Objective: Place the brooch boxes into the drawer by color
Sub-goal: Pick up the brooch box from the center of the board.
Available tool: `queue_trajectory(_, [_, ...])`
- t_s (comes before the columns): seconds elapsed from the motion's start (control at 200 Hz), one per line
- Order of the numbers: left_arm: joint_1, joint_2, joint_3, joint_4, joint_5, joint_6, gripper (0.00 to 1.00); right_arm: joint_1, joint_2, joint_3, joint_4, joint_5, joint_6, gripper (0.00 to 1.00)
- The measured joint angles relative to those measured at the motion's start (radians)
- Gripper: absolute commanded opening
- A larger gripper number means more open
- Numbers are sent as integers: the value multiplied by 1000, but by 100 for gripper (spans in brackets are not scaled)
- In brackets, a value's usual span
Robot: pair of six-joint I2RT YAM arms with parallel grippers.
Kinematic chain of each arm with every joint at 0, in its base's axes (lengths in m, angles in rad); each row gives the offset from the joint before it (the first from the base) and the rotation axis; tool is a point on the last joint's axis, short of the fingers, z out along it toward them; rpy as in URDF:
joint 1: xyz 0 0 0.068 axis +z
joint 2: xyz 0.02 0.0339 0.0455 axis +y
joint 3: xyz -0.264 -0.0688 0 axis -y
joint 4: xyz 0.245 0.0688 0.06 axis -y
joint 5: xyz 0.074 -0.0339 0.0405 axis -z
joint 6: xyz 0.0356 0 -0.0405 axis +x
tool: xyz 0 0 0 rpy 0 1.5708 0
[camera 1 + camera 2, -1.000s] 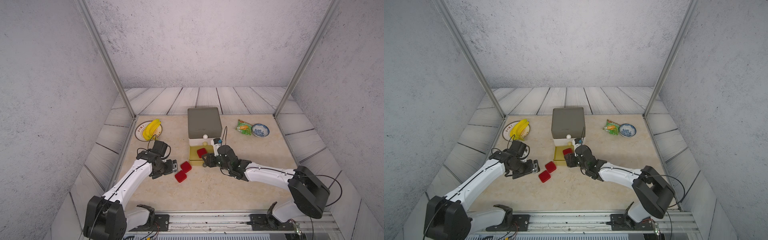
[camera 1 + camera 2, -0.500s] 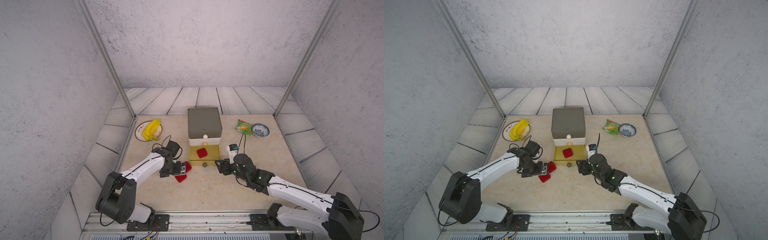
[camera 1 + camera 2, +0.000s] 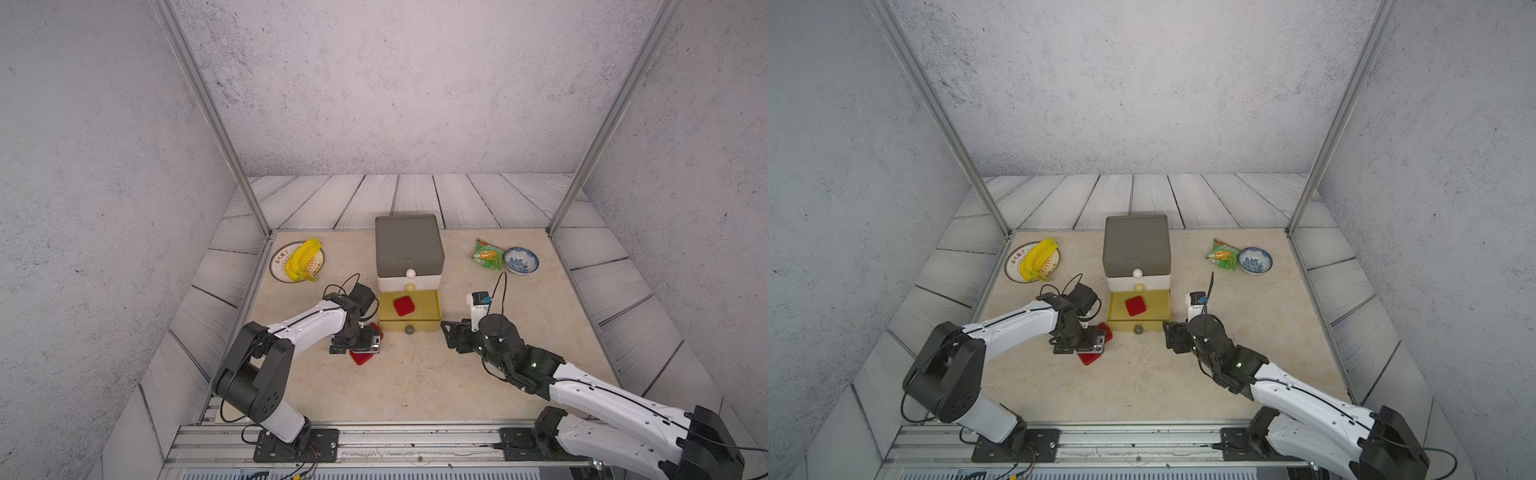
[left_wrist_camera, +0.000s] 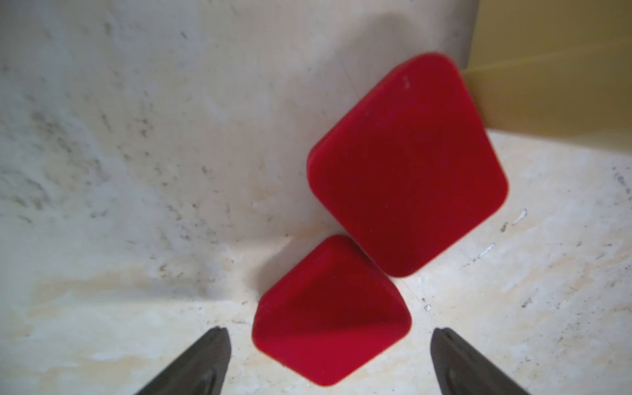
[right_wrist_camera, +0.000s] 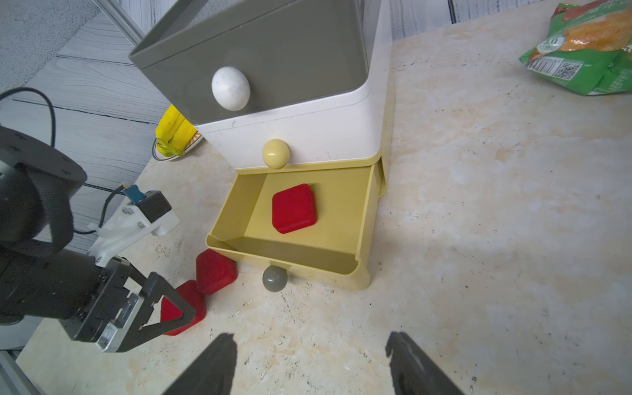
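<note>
The robot's right gripper needs to close on the free side [image 5: 193,309] of the red brooch box farther from the drawer, taking the box from the left gripper.
The drawer [image 3: 409,249] stands mid-table with its yellow bottom tier [image 3: 437,309] pulled out. One red brooch box [image 3: 404,306] lies flat inside it, also clear in the right wrist view [image 5: 293,208]. Two more red brooch boxes lie on the table by the tier's left front corner, one nearer the tier [image 4: 407,164] and one farther from it [image 4: 330,325]. My left gripper [image 4: 330,333] is open, its fingers straddling the farther box with a gap on each side. My right gripper [image 3: 446,334] is open and empty, just right of the tier's front.
A plate [image 3: 277,266] of bananas [image 3: 303,257] sits at the back left. A green snack bag [image 3: 486,253] and a blue-patterned bowl [image 3: 520,261] are at the back right. Metal frame posts stand at both back corners, and a rail runs along the front edge.
My right gripper has drawn back from the yellow tier toward the front right and opened wider; a red box lies in the tier. My left gripper has moved right over the two red boxes.
</note>
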Motion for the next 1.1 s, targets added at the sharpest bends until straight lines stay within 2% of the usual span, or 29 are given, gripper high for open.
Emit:
queue_trajectory(0.39, [-11, 47, 28, -6, -32, 0, 85, -1, -13, -23, -16, 19, 3, 77])
queue_trajectory(0.791, [-11, 48, 28, -10, -46, 0, 83, -2, -12, -23, -16, 20, 4, 78])
queue_trajectory(0.971, [-11, 48, 27, -17, -64, 0, 90, -2, -11, -23, -16, 20, 8, 78])
queue_trajectory(1.101, [-11, 48, 24, -19, -72, 0, 88, -2, -10, -23, -16, 20, 8, 78])
